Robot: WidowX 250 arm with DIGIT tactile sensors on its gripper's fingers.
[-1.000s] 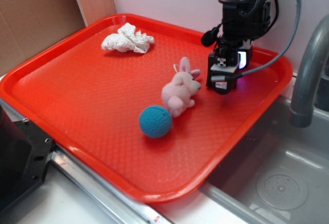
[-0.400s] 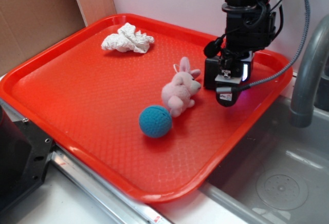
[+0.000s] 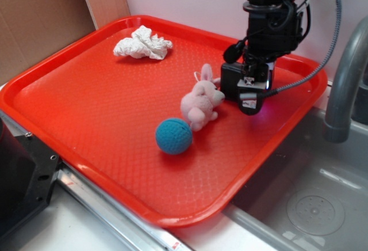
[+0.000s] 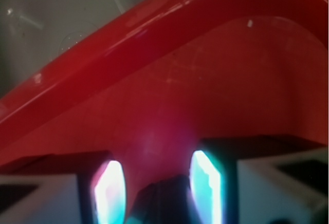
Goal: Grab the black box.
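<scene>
My fingers grip just one end of the black box, so next I open my gripper, move it toward the pink rabbit and close it around the box's middle (image 3: 232,82).
The black box (image 3: 230,83) is a small matte cube at the far right of the red tray (image 3: 86,107), just right of the pink plush rabbit (image 3: 201,98). My gripper (image 3: 248,98) points down and is shut on the box, which sticks out to the left of the fingers, close above the tray. In the wrist view my gripper (image 4: 157,183) shows two glowing pads, with the dark box (image 4: 167,201) between them at the bottom edge and the tray's rim (image 4: 128,44) beyond.
A blue crocheted ball (image 3: 173,136) lies in front of the rabbit. A crumpled white tissue (image 3: 142,43) lies at the tray's back. A grey faucet (image 3: 345,78) and sink (image 3: 310,205) are at the right. A black machine (image 3: 17,176) is at the front left.
The gripper shifted right and a little forward, then came back left toward the rabbit. The black box only slid a little left, toward the rabbit. The rabbit, ball and tissue stayed put.
</scene>
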